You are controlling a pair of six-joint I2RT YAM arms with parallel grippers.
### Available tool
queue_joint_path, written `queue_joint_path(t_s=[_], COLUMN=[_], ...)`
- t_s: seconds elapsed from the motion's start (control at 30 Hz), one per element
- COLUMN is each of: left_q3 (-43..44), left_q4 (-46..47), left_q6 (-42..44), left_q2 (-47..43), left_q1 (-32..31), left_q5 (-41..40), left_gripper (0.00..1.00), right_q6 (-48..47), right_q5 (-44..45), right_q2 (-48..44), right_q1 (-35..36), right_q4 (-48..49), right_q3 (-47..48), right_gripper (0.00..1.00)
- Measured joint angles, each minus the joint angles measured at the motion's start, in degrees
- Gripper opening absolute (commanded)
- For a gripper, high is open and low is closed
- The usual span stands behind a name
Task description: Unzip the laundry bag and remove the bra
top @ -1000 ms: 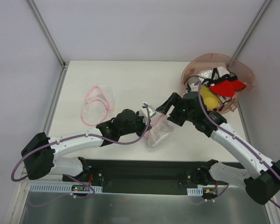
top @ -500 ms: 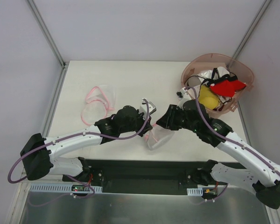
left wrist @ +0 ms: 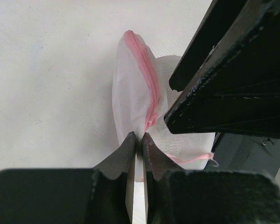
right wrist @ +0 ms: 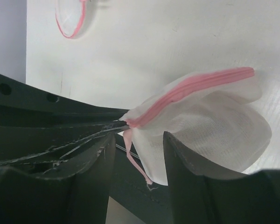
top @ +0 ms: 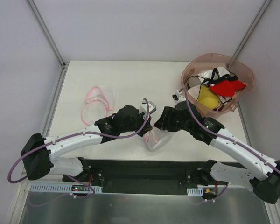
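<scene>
The mesh beside the zipper's end is pinched in my left gripper, so that gripper should open and take the zipper [left wrist: 148,126] just below the slider before my right gripper pulls the slider.
The laundry bag [top: 157,138], a white mesh pouch with a pink zipper, lies near the table's front edge. My left gripper [top: 147,124] is shut on the bag's mesh edge at the zipper's end; the left wrist view shows the tips [left wrist: 139,140] pinched on the bag [left wrist: 133,88]. My right gripper [top: 158,122] is open beside it. In the right wrist view its fingers [right wrist: 191,158] straddle the bag's corner [right wrist: 210,121] and the hanging pink pull strap [right wrist: 134,161]. The zipper looks shut. The bra is hidden.
A pinkish-brown basket [top: 239,66] at the back right holds yellow, red and white garments with black straps. One flat, pink-rimmed mesh pouch [top: 99,103] lies at the left.
My right gripper has moved left and down from near the basket to the bag's zipper end. My left gripper shifted slightly, still holding the bag.
</scene>
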Motion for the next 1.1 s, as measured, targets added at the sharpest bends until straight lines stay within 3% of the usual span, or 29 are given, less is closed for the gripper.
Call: queue_joint_path(t_s=[0.1, 0.43, 0.53, 0.57, 0.7, 0.73, 0.77, 0.87, 1.1], left_q3=[0.00, 0.00, 0.00, 0.00, -0.02, -0.04, -0.07, -0.13, -0.13], left_q4=[-0.26, -0.90, -0.90, -0.85, -0.90, -0.96, -1.05, -1.51, -1.68], left_q6=[0.00, 0.04, 0.07, 0.09, 0.20, 0.31, 0.35, 0.57, 0.74], left_q2=[0.00, -0.26, -0.57, -0.68, -1.31, -1.55, -1.75, -2.54, -3.10], left_q1=[0.00, 0.37, 0.74, 0.74, 0.74, 0.74, 0.74, 0.92, 1.49], left_q5=[0.00, 0.96, 1.42, 1.57, 2.43, 2.45, 2.47, 2.51, 2.54], left_gripper=[0.00, 0.00, 0.00, 0.00, 0.01, 0.06, 0.19, 0.26, 0.31], right_q6=[0.20, 0.39, 0.13, -0.04, -0.61, -0.70, -0.81, -1.42, -2.27], right_q5=[0.61, 1.40, 1.46, 1.46, 1.60, 1.75, 1.86, 2.38, 2.58], right_q2=[0.33, 3.19, 3.34, 3.34, 3.32, 3.32, 3.30, 3.06, 1.55], right_q1=[0.00, 0.00, 0.00, 0.00, 0.00, 0.02, 0.04, 0.07, 0.07], right_q4=[0.17, 3.28, 4.37, 4.81, 6.03, 6.10, 6.10, 6.08, 5.92], right_q3=[-1.11, -3.45, -3.45, -3.45, -3.45, -3.45, -3.45, -3.45, -3.45], right_gripper=[0.40, 0.35, 0.14, 0.02, 0.01, 0.01, 0.01, 0.01, 0.01])
